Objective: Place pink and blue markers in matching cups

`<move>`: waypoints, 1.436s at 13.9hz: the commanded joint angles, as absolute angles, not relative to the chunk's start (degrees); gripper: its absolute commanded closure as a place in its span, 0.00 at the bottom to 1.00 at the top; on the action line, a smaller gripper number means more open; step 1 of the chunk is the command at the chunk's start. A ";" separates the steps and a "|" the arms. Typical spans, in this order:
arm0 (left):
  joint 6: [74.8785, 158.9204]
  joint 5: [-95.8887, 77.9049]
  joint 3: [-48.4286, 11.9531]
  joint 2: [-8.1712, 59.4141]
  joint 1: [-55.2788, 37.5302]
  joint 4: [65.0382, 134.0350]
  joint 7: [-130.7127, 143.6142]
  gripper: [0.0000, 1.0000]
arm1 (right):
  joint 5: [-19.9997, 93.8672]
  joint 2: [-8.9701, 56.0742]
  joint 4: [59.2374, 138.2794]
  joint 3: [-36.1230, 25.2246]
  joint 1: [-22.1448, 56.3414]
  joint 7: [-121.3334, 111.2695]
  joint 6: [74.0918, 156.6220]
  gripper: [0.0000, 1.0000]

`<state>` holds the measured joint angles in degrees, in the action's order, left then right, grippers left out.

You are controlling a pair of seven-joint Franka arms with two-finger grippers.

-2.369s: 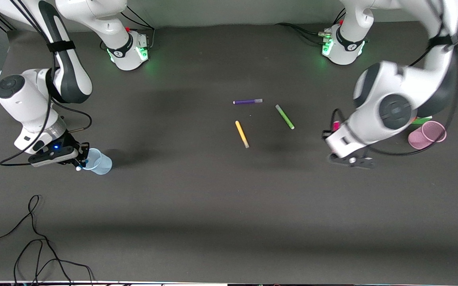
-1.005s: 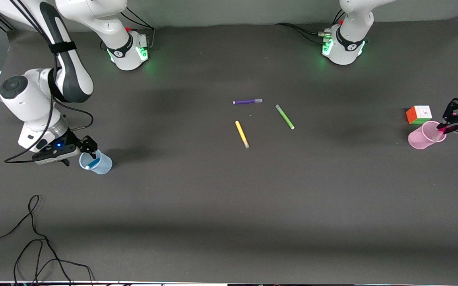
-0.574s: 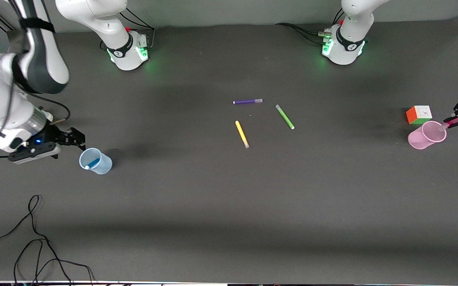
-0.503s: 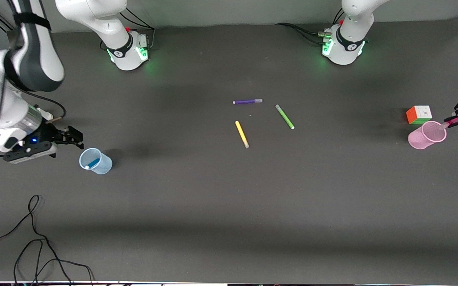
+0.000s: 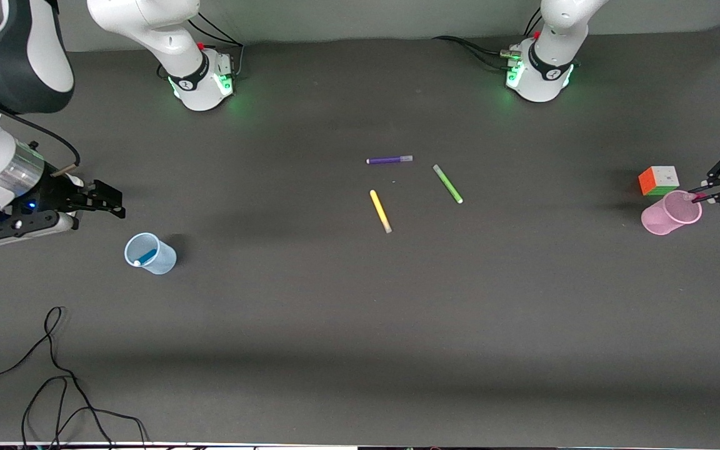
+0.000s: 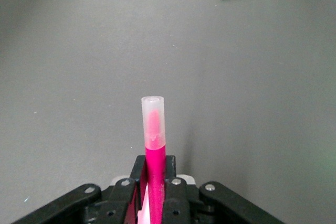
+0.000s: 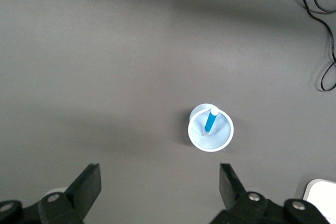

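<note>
The robot's left gripper will release the pink marker inside the pink cup point(image 5: 670, 211) next to the multicoloured cube. The marker's bright pink end is now near that cup's rim.
The pale blue cup point(image 5: 150, 253) stands upright toward the right arm's end of the table, with the blue marker point(image 5: 145, 256) leaning inside it. My right gripper point(image 5: 113, 201) hangs open and empty well above the cup; its wrist view looks down on the cup point(image 7: 210, 128) and marker point(image 7: 211, 120) between open fingers point(image 7: 159, 177). At the left arm's end, my left gripper point(image 5: 704, 194) is shut on the pink marker point(image 5: 697, 197), whose bright pink end is near the pink cup's point(image 5: 671, 212) rim. In the left wrist view the marker point(image 6: 154, 145) sticks out of the shut gripper point(image 6: 155, 165).
A purple marker point(image 5: 389, 160), a yellow marker point(image 5: 380, 211) and a green marker point(image 5: 447, 184) lie mid-table. A multicoloured cube point(image 5: 659, 180) sits beside the pink cup, farther from the front camera. A black cable point(image 5: 54, 375) loops near the front edge at the right arm's end.
My right gripper let go of the blue marker into the blue cup and drew away from it. My left arm swung the pink marker over to the pink cup's rim.
</note>
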<state>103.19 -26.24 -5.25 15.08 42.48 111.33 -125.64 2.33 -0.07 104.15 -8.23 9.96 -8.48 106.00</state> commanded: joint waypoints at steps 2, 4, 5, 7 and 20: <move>103.45 -31.01 -5.89 20.38 45.70 110.74 -136.64 1.00 | 2.37 -0.70 98.98 -5.90 10.11 -1.33 98.54 0.00; 102.75 -33.22 -5.89 22.23 46.58 110.65 -140.00 1.00 | 2.37 -2.36 98.96 -5.36 9.84 -0.27 98.44 0.00; 102.57 -33.31 -5.89 22.58 46.93 110.57 -140.62 1.00 | 2.37 -3.16 98.88 -5.27 9.67 -0.35 98.35 0.00; 101.78 -33.40 -5.89 23.37 47.90 110.48 -142.20 1.00 | 2.29 -4.65 99.05 -2.22 6.88 -0.61 98.00 0.00; 97.73 -35.51 -5.80 28.48 49.22 105.73 -144.76 0.23 | 0.62 -3.60 100.99 0.09 5.98 -0.44 99.67 0.00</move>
<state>99.37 -34.57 -5.53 27.09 48.50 107.38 -144.01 1.32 -3.49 100.68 -0.42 6.24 -1.58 99.51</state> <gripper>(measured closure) 0.590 0.000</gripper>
